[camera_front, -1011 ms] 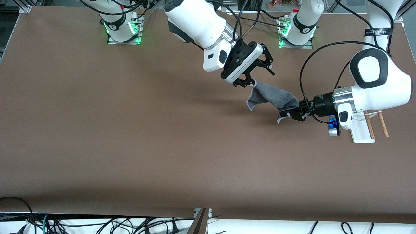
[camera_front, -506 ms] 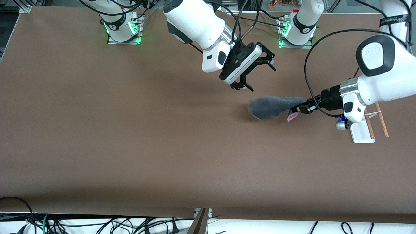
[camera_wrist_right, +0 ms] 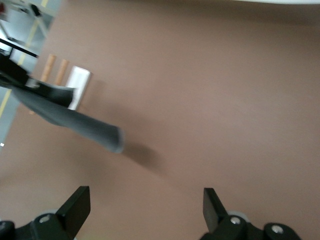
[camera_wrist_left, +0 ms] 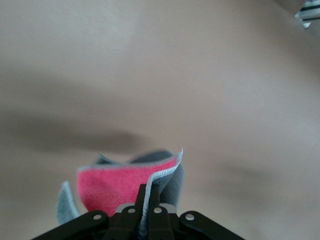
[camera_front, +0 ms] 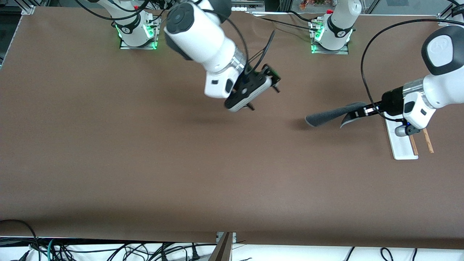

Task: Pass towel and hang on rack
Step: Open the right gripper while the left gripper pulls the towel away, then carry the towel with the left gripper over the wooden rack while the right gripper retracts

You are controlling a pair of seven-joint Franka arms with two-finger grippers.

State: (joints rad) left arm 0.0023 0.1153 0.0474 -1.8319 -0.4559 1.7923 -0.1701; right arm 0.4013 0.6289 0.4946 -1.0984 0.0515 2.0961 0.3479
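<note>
My left gripper is going to release the towel, now hanging in the air beside the rack, over the rack's brown rods (camera_front: 405,121), toward their end that is closer to the arm bases.
The towel (camera_front: 328,116) hangs in the air, dark grey outward, pinched at one edge by my left gripper (camera_front: 364,110) beside the rack. In the left wrist view the towel (camera_wrist_left: 125,185) shows its pink side and pale stitched edge between the shut fingers (camera_wrist_left: 141,197). The rack (camera_front: 402,145) has a white base and two brown rods (camera_front: 427,140) and stands at the left arm's end of the table, partly hidden by the left arm. My right gripper (camera_front: 262,85) is open and empty, up over the middle of the table. The right wrist view shows the towel (camera_wrist_right: 70,117) and the rack (camera_wrist_right: 77,85) far off.
The brown table (camera_front: 145,152) is bare around the arms. The arm bases (camera_front: 136,30) stand along the table edge farthest from the front camera. Cables hang below the edge nearest that camera.
My right gripper let go of the towel and drew back toward its own base. My left gripper carried the towel toward the rack and up.
</note>
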